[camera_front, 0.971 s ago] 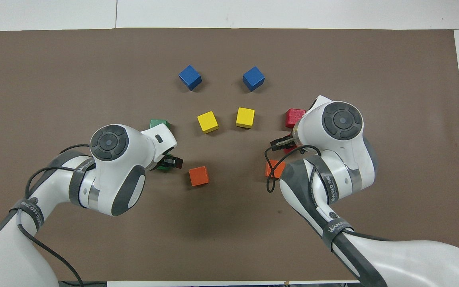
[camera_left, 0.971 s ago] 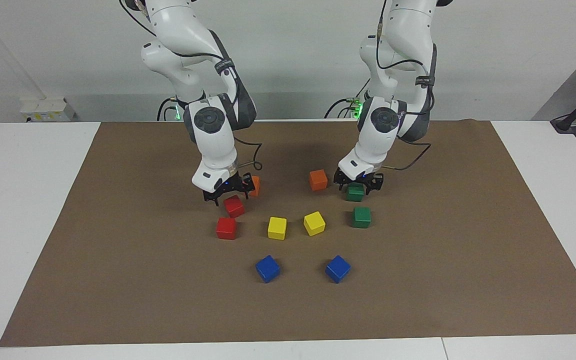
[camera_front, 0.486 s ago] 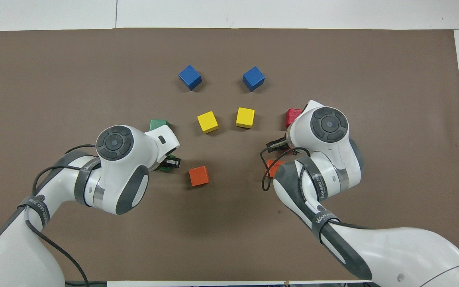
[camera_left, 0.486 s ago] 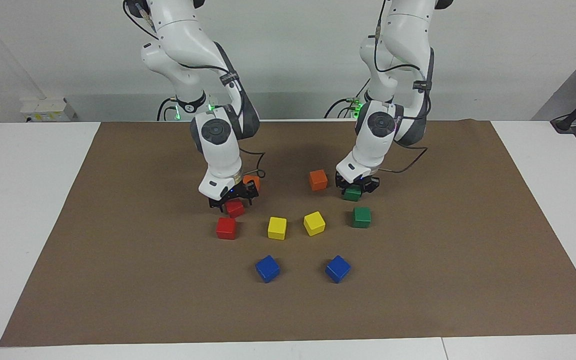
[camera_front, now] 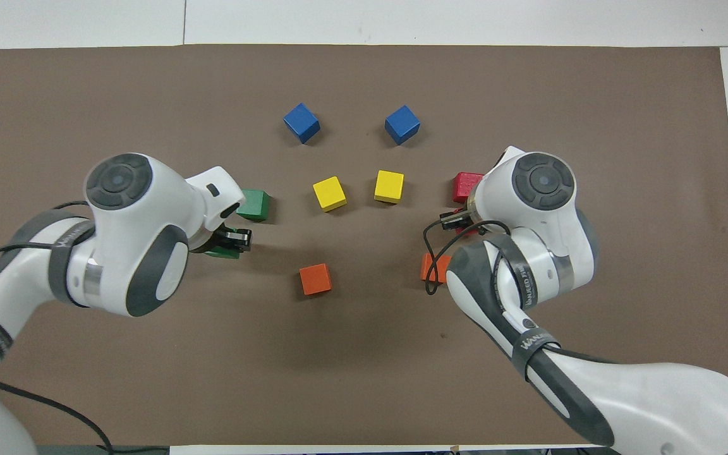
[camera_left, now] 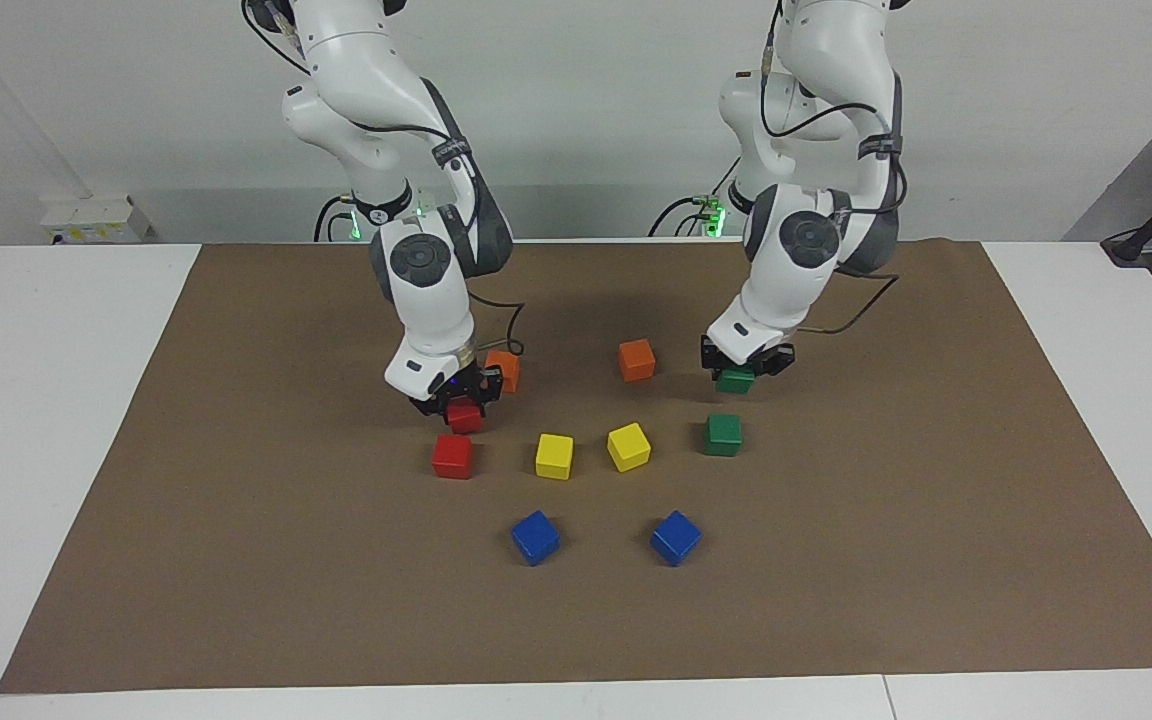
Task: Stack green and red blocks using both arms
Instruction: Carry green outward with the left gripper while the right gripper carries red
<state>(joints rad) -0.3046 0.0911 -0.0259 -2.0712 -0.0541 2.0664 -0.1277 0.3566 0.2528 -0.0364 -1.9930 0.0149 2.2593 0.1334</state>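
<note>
The dark green block, now held low over the mat, will leave my left gripper on the brown mat (camera_front: 69,264) beneath that arm's dark wrist band.
My left gripper (camera_left: 744,366) is shut on a dark green block (camera_left: 736,381) and holds it low over the mat; the gripper also shows in the overhead view (camera_front: 232,242). The second green block (camera_left: 723,434) lies on the mat just farther from the robots (camera_front: 253,205). My right gripper (camera_left: 456,396) is shut on a red block (camera_left: 464,416), low at the mat. The second red block (camera_left: 453,456) lies just farther out (camera_front: 467,185). In the overhead view the right arm's wrist hides most of the held red block.
Two orange cubes (camera_left: 636,359) (camera_left: 504,370) lie between the grippers. Two yellow cubes (camera_left: 554,455) (camera_left: 628,446) lie between the free red and green blocks. Two blue cubes (camera_left: 535,537) (camera_left: 675,537) lie farthest from the robots. A brown mat (camera_left: 886,560) covers the table.
The left gripper has carried its green block toward the left arm's end of the table, away from the orange cube. The right gripper has come down and closed on the nearer red block.
</note>
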